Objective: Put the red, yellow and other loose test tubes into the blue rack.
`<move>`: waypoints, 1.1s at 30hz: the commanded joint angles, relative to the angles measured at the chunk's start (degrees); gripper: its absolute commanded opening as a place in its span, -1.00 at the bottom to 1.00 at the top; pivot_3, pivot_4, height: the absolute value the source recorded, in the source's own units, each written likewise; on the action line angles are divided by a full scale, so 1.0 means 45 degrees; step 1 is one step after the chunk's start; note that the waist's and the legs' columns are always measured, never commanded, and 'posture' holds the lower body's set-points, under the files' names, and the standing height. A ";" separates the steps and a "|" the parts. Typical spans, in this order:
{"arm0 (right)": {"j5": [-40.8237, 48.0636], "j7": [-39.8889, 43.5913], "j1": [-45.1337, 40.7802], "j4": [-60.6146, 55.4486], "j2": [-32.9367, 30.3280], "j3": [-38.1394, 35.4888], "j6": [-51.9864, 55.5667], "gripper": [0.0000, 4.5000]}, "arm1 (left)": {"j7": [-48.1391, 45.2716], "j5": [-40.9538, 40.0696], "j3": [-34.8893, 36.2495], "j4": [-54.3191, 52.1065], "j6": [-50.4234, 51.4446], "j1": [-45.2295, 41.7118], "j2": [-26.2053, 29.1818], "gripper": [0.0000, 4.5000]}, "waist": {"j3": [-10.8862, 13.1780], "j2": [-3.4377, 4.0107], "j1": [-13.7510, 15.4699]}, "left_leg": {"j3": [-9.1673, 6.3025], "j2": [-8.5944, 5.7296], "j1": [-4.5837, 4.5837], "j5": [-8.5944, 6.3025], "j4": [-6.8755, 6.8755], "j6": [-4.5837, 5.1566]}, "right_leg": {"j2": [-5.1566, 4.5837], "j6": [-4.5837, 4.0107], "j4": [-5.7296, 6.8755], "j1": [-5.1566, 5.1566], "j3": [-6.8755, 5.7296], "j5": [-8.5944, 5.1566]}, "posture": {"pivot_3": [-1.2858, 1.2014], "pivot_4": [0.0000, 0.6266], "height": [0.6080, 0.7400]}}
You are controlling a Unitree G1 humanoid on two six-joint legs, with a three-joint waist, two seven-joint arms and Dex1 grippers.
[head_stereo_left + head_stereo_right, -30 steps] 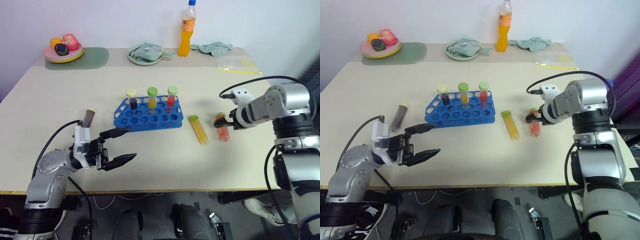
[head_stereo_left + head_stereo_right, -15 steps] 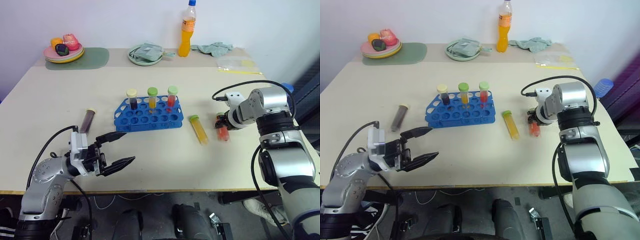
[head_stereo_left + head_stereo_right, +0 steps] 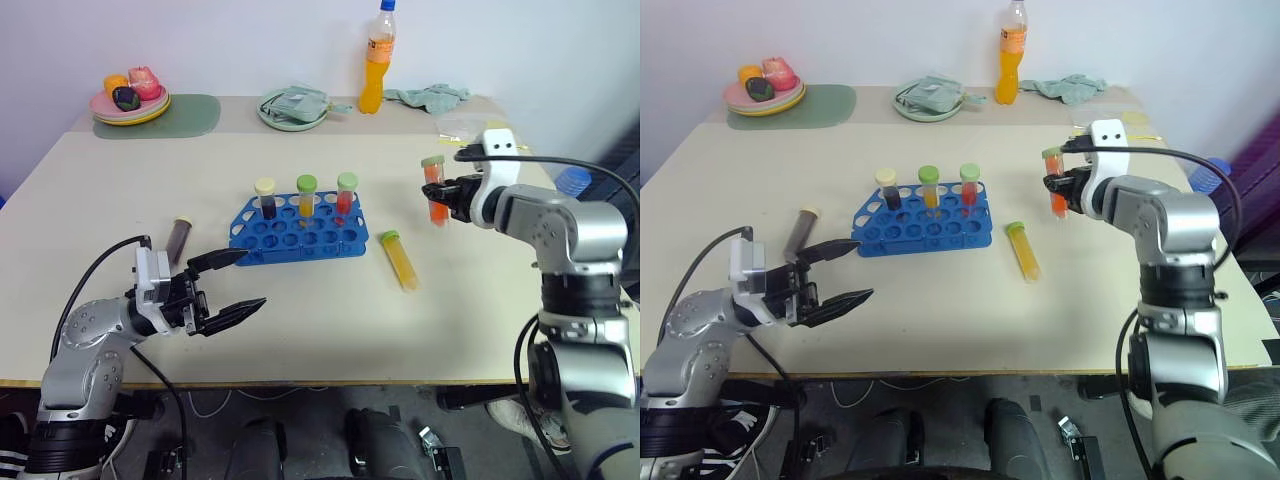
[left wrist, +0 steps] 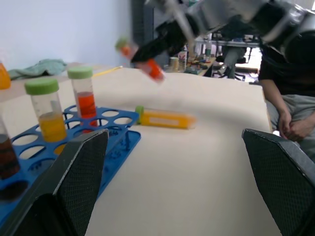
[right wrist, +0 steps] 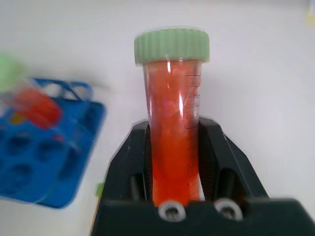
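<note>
The robot's right gripper needs to set the red test tube down in the blue rack's front corner (image 3: pixel 349 239) (image 5: pixel 60 168) nearest the yellow tube.
My right gripper (image 3: pixel 446 192) is shut on the red test tube (image 3: pixel 435 190), green-capped, held tilted in the air to the right of the blue rack (image 3: pixel 298 232). Up close, the red tube (image 5: pixel 173 123) stands between the black fingers (image 5: pixel 224 157). Three capped tubes stand in the rack's back row. The yellow tube (image 3: pixel 397 260) lies on the table between rack and right arm. A dark brown tube (image 3: pixel 178 236) lies left of the rack. Near the table's front left, my left gripper (image 3: pixel 228 285) stands open and empty.
An orange drink bottle (image 3: pixel 375 60) stands at the back of the table (image 3: pixel 480 320). A plate with cloth (image 3: pixel 290 106), another cloth (image 3: pixel 428 96) and a plate of toy food (image 3: pixel 128 97) on a green mat sit along the back. A person sits near the table's front right corner.
My right gripper closed on the red tube on the table and lifted it, swinging from pointing steeply down to a shallower downward slant. The left gripper stayed open in place.
</note>
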 commanded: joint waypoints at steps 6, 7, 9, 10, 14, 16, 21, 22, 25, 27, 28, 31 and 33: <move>-0.1804 0.0262 0.3871 -0.4849 0.3367 0.2207 -0.8624 -0.67 | -0.0821 -0.0204 0.0081 0.1130 0.0105 -0.1366 0.0403 1.00 | 0.0002 0.0019 -0.0139 | -0.0016 0.0007 0.0014 0.0002 0.0001 -0.0002 | 0.0017 0.0000 0.0017 0.0003 -0.0006 -0.0001 | 0.03 -0.52 1.00; -0.2039 -0.0016 0.3932 -0.4557 0.3836 0.2460 -0.9372 -0.67 | -0.0947 -0.0216 0.0092 0.1265 0.0138 -0.1474 0.0480 1.00 | 0.0001 0.0017 -0.0162 | -0.0015 0.0007 0.0021 0.0002 0.0006 -0.0003 | 0.0017 -0.0005 0.0018 0.0011 -0.0006 -0.0003 | 0.03 -0.52 1.00; -0.2502 -0.0316 0.4097 -0.3789 0.4609 0.2990 -1.0670 -0.67 | -0.1147 -0.0250 0.0143 0.1522 0.0211 -0.1658 0.0629 1.00 | 0.0000 0.0015 -0.0203 | -0.0025 0.0007 0.0030 0.0003 0.0005 -0.0005 | 0.0020 -0.0023 0.0023 0.0021 -0.0010 -0.0013 | 0.03 -0.52 1.00; -0.2707 -0.0299 0.4233 -0.3425 0.4868 0.3253 -1.1236 -0.67 | -0.1260 -0.0219 0.0139 0.1602 0.0202 -0.1717 0.0709 1.00 | -0.0002 0.0011 -0.0231 | -0.0027 0.0007 0.0030 0.0005 0.0006 -0.0006 | 0.0020 -0.0022 0.0030 0.0020 -0.0011 -0.0013 | 0.03 -0.52 1.00; -0.3424 -0.0334 0.4277 -0.1374 0.5603 0.3824 -1.3244 -0.67 | -0.1451 -0.0221 0.0200 0.1713 0.0321 -0.1897 0.0910 1.00 | -0.0004 0.0009 -0.0248 | -0.0020 0.0002 0.0026 0.0012 0.0012 -0.0019 | 0.0007 -0.0038 0.0024 0.0028 -0.0011 -0.0022 | 0.03 -0.52 1.00; -0.3882 -0.0124 0.4177 -0.0292 0.5604 0.4147 -1.4208 -0.67 | -0.1439 -0.0237 0.0224 0.1626 0.0361 -0.1858 0.0947 1.00 | -0.0004 0.0008 -0.0262 | -0.0015 -0.0003 0.0023 0.0016 0.0014 -0.0027 | -0.0003 -0.0040 0.0022 0.0028 -0.0011 -0.0023 | 0.03 -0.52 1.00; -0.4722 -0.0698 0.3415 0.2714 0.5746 0.4081 -1.5263 -0.67 | -0.1132 -0.0499 0.0522 0.1244 0.0512 -0.1625 0.0874 1.00 | -0.0003 0.0009 -0.0358 | -0.0017 -0.0003 0.0026 0.0024 0.0014 -0.0041 | -0.0003 -0.0040 0.0031 0.0028 -0.0011 -0.0022 | 0.03 -0.52 1.00; -0.4815 -0.0821 0.3267 0.3068 0.5751 0.4012 -1.5448 -0.67 | -0.1094 -0.0508 0.0565 0.1165 0.0503 -0.1520 0.0896 1.00 | -0.0002 0.0011 -0.0361 | -0.0019 -0.0002 0.0027 0.0024 0.0014 -0.0041 | -0.0002 -0.0040 0.0034 0.0028 -0.0011 -0.0022 | 0.03 -0.52 1.00; -0.4917 -0.0620 0.3028 0.3797 0.5671 0.4074 -1.6050 -0.67 | -0.0962 -0.0567 0.0739 0.0882 0.0524 -0.1172 0.0971 1.00 | -0.0002 0.0011 -0.0383 | -0.0020 -0.0002 0.0031 0.0024 0.0014 -0.0042 | -0.0003 -0.0038 0.0062 0.0020 -0.0009 -0.0021 | 0.03 -0.52 1.00; -0.4945 -0.0463 0.3024 0.4048 0.5685 0.4174 -1.6323 -0.67 | -0.0908 -0.0581 0.0809 0.0772 0.0552 -0.1043 0.0996 1.00 | -0.0002 0.0011 -0.0373 | -0.0020 -0.0002 0.0041 0.0024 0.0014 -0.0042 | -0.0003 -0.0039 0.0082 0.0020 -0.0008 -0.0022 | 0.03 -0.52 1.00; -0.4950 -0.0410 0.3047 0.4129 0.5718 0.4209 -1.6396 -0.67 | -0.0882 -0.0585 0.0832 0.0712 0.0560 -0.0983 0.0999 1.00 | -0.0002 0.0011 -0.0373 | -0.0021 -0.0002 0.0046 0.0025 0.0014 -0.0043 | -0.0002 -0.0039 0.0092 0.0020 -0.0009 -0.0022 | 0.03 -0.52 1.00; -0.4840 -0.0224 0.3136 0.4067 0.5927 0.4310 -1.6353 -0.67 | -0.0811 -0.0601 0.0924 0.0574 0.0603 -0.0853 0.1010 1.00 | -0.0002 0.0011 -0.0371 | -0.0023 -0.0001 0.0055 0.0027 0.0014 -0.0046 | -0.0002 -0.0040 0.0109 0.0020 -0.0008 -0.0023 | 0.03 -0.52 1.00; -0.4597 -0.0034 0.3210 0.3842 0.6126 0.4384 -1.6126 -0.67 | -0.0777 -0.0603 0.0979 0.0526 0.0613 -0.0790 0.1023 1.00 | -0.0002 0.0011 -0.0370 | -0.0023 -0.0001 0.0056 0.0029 0.0014 -0.0050 | -0.0003 -0.0040 0.0112 0.0021 -0.0007 -0.0023 | 0.03 -0.52 1.00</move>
